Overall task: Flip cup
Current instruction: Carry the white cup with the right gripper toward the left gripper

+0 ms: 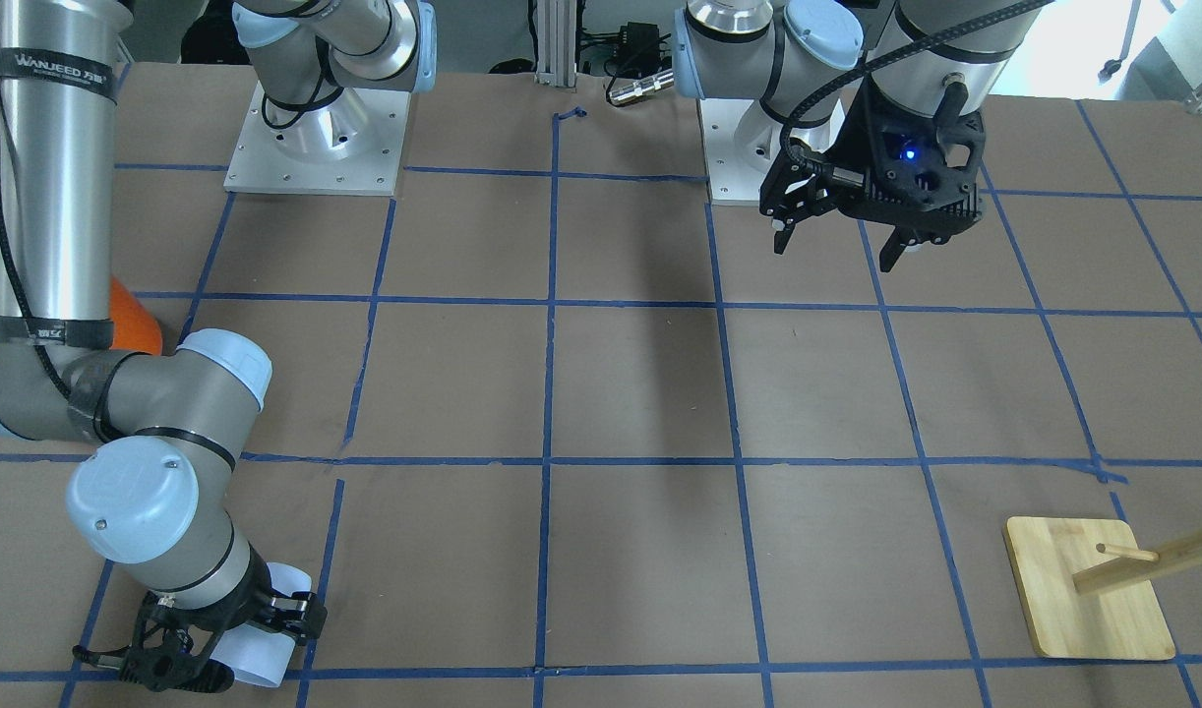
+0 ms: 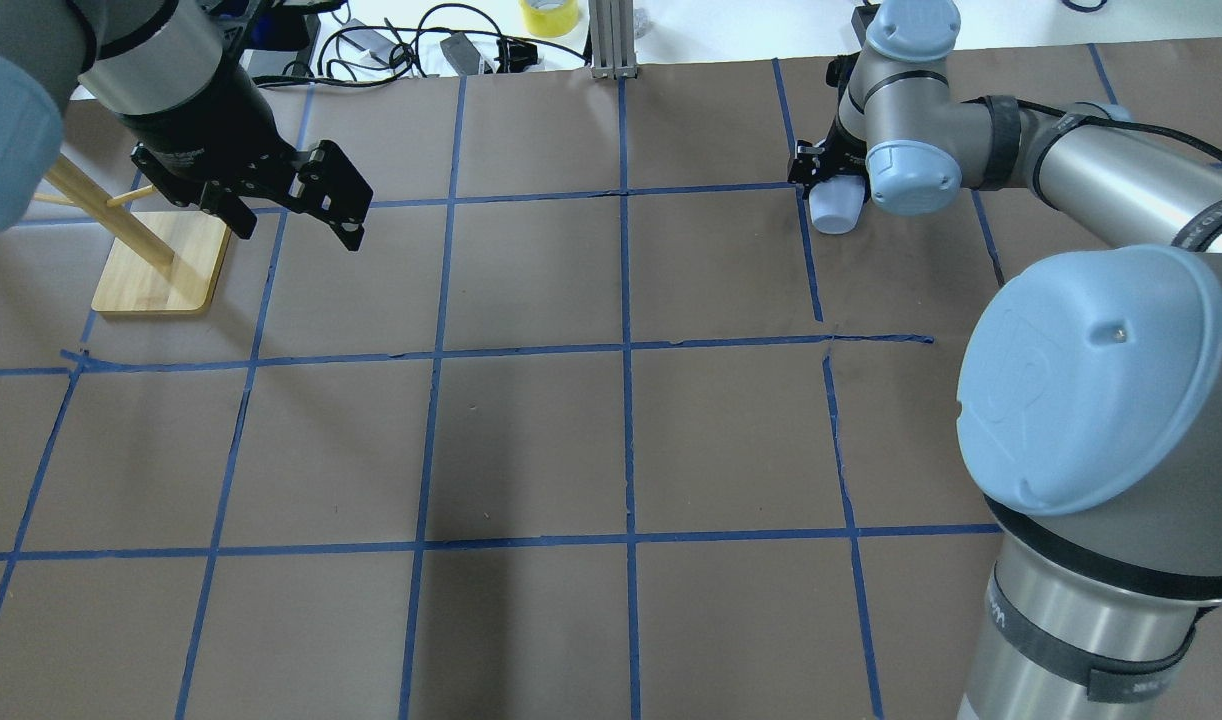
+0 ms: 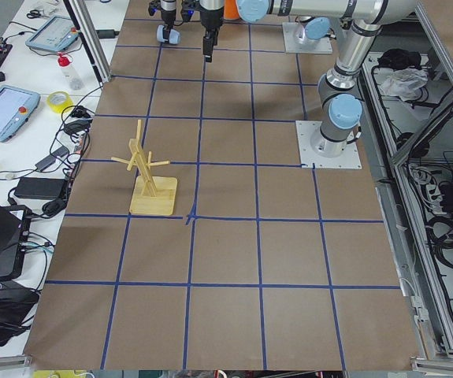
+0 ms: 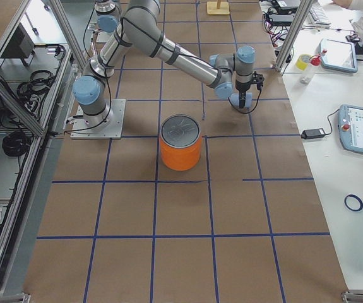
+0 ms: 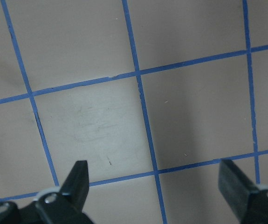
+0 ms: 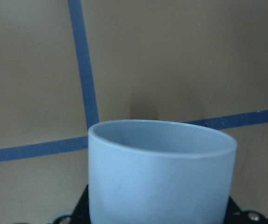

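Note:
Next, I will carry the cup with my right gripper above the table to the middle [image 1: 629, 496], toward my left gripper.
The cup [image 6: 161, 173], a small pale blue tumbler, sits between the fingers of my right gripper [image 2: 821, 178], its open rim pointing away from the wrist. It is at the far right of the table, tilted and low over the paper [image 2: 836, 212]; I cannot tell whether it touches. It also shows in the front view [image 1: 262, 651] and the right side view [image 4: 242, 99]. My right gripper [image 1: 203, 644] is shut on it. My left gripper [image 2: 296, 232] is open and empty, hovering above the table near the wooden rack; the wrist view shows its spread fingertips [image 5: 80, 170] over bare paper.
A large orange can with a silver top [image 4: 181, 148] stands mid-table on the right side, partly hidden behind my right arm in the front view [image 1: 137, 317]. A wooden peg rack [image 2: 161, 265] stands at the far left. Blue tape lines grid the brown paper.

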